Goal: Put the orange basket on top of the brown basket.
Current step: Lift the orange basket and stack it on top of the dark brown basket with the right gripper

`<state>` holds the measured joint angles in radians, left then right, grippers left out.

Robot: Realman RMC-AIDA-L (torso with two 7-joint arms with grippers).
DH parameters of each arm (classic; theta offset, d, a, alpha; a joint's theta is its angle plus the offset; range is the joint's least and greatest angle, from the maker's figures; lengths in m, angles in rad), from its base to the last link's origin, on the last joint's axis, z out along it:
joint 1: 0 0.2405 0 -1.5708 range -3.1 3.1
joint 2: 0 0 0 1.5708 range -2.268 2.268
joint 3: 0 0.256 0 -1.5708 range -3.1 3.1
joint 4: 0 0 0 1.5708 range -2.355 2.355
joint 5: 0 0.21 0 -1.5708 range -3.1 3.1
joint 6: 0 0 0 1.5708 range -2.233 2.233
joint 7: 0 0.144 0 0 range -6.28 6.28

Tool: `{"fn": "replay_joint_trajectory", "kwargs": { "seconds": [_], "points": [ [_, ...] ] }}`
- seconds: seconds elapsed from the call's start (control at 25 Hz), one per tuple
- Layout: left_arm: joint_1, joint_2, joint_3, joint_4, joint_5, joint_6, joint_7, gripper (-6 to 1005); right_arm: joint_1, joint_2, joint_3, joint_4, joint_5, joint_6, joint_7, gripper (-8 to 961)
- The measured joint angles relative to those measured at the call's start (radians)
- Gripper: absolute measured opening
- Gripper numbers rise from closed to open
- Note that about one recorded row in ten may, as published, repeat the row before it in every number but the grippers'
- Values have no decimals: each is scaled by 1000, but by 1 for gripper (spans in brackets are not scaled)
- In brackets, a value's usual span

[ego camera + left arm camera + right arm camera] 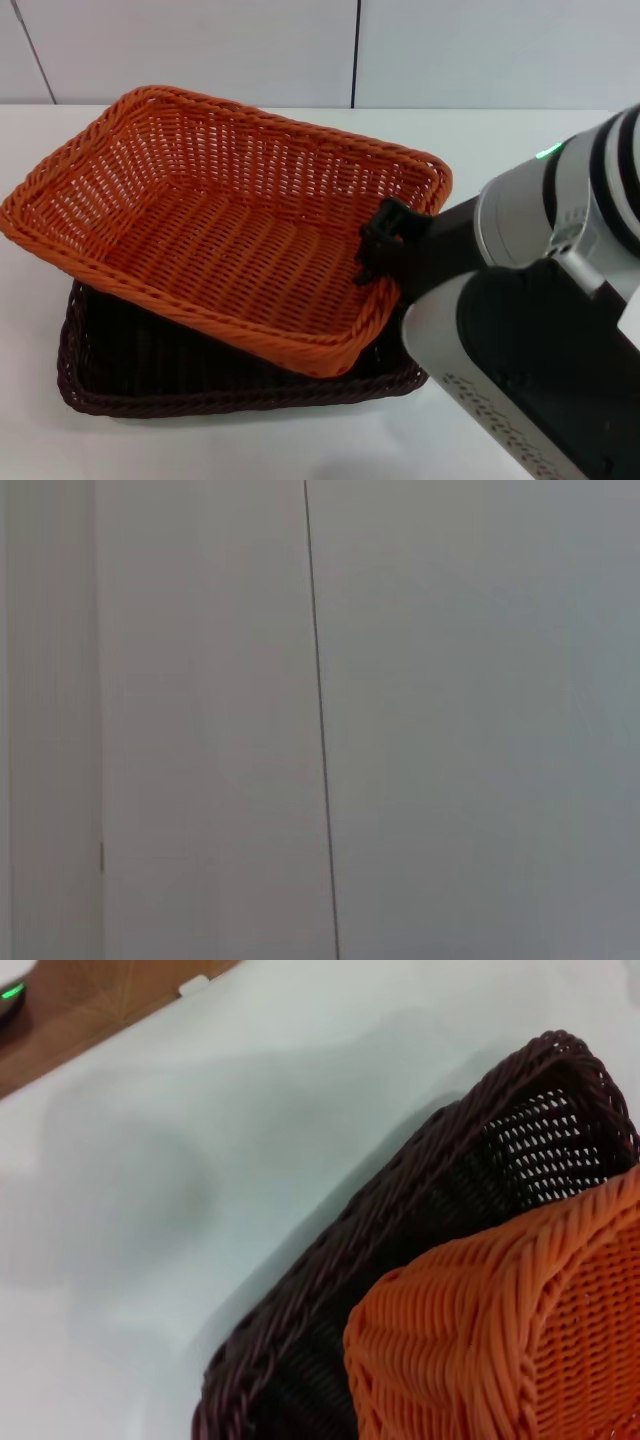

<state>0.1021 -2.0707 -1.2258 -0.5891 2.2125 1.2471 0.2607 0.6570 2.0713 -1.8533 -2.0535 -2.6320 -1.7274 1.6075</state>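
Note:
Next, my right gripper releases the orange basket so that it sits crooked across the brown basket (238,243), with its near corner over the near rim of the brown basket.
The orange basket (220,230) lies askew and tilted on top of the brown basket (150,385), its near edge resting inside the brown one. My right gripper (385,245) clamps the orange basket's right rim; one black finger shows inside the basket and the other is hidden behind the rim. The right wrist view shows a corner of the orange basket (500,1340) sitting within the brown basket's rim (420,1210). My left gripper is out of view; its wrist view shows only a wall.
Both baskets stand on a white table (300,450), with a white panelled wall behind. My right arm's grey and black body (540,330) fills the lower right of the head view. A wooden floor (90,1010) shows past the table's edge.

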Motion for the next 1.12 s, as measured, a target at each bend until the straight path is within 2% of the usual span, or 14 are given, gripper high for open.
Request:
{"fn": "replay_joint_trajectory", "kwargs": {
  "seconds": [0.44, 0.64, 0.68, 0.84, 1.12],
  "points": [
    [7, 0, 34, -6, -15, 3, 0, 785, -57, -1, -118, 62, -141, 130, -45, 181],
    [7, 0, 42, -6, -15, 1, 0, 785, -151, 5, -203, 56, -254, 225, -36, 180],
    [7, 0, 42, -6, -15, 1, 0, 785, -195, 8, -234, 35, -279, 244, -26, 180],
    [0, 1, 44, 1, -15, 0, 0, 785, -225, 9, -267, 1, -285, 245, 2, 168],
    [-9, 5, 43, 3, -14, -12, 0, 785, -232, 9, -311, -12, -288, 199, 54, 358]
  ]
}}
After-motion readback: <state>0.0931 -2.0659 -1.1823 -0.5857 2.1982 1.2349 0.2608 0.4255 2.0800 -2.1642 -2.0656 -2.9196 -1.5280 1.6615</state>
